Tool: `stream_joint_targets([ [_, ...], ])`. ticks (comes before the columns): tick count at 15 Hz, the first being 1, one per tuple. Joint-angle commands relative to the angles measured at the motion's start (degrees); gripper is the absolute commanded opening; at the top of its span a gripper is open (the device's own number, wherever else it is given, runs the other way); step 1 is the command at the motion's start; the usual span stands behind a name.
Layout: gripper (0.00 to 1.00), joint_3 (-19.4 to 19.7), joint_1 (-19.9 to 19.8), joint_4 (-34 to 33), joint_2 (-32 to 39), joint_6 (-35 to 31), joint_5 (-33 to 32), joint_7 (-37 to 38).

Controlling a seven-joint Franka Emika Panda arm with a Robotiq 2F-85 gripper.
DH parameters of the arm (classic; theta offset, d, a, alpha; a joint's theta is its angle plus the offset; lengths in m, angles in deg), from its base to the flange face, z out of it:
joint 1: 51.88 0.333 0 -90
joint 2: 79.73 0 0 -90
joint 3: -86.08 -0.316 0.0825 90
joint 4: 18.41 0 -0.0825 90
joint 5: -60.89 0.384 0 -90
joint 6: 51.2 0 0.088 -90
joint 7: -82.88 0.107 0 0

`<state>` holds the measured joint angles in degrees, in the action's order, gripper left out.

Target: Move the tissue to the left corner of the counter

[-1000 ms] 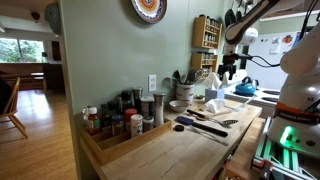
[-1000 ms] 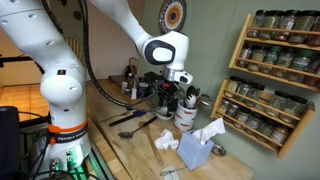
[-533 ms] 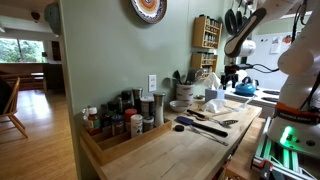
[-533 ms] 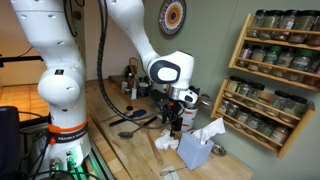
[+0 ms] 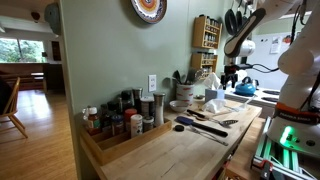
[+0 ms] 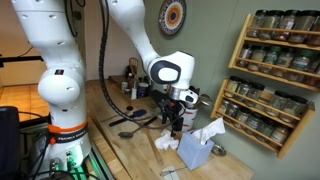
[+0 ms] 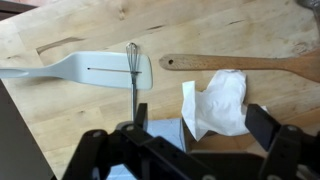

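The fingers of my gripper need to close on the tissue's end (image 5: pixel 224 104) (image 7: pixel 190 106) nearest the whisk, beside the pale blue box.
A crumpled white tissue (image 7: pixel 215 100) lies on the wooden counter (image 7: pixel 60 120) and shows in an exterior view (image 6: pixel 165 142) next to a blue tissue box (image 6: pixel 195 152). My gripper (image 7: pixel 203 125) is open and hangs right above the tissue, one finger on each side, apart from it. In both exterior views the gripper (image 6: pixel 176 122) (image 5: pixel 229 80) points down over the counter. In the wrist view the pale blue box (image 7: pixel 160 132) lies partly under the gripper body.
A white spatula (image 7: pixel 90 68), a whisk (image 7: pixel 132 62) and a wooden spoon (image 7: pixel 245 62) lie just beyond the tissue. A utensil crock (image 6: pixel 186 112) and a wall spice rack (image 6: pixel 275 60) are near. A wooden tray of jars (image 5: pixel 125 128) stands at the counter's other end.
Between one second and half a second ago the arm swung and lowered the gripper over the tissue. Since then the gripper has moved only slightly.
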<state>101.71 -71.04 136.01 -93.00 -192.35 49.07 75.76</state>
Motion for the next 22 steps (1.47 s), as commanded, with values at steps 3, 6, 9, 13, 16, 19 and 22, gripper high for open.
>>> stream_joint_targets([
  [3,1.00,3.46,0.27,-0.98,7.30,-4.50,0.51,-11.76],
  [6,1.00,5.22,0.60,-1.90,11.10,-6.22,4.32,-19.33],
  [9,1.00,5.17,0.55,-4.02,15.78,-7.35,10.44,-24.71],
  [13,1.00,2.77,-0.72,-7.58,22.35,-10.57,19.72,-31.23],
  [16,1.00,0.39,-3.35,-10.75,27.12,-12.82,25.41,-34.56],
  [19,1.00,-2.13,-6.82,-13.41,31.27,-15.25,28.57,-36.92],
  [22,1.00,-4.96,-11.55,-15.73,34.31,-15.80,30.70,-40.29],
])
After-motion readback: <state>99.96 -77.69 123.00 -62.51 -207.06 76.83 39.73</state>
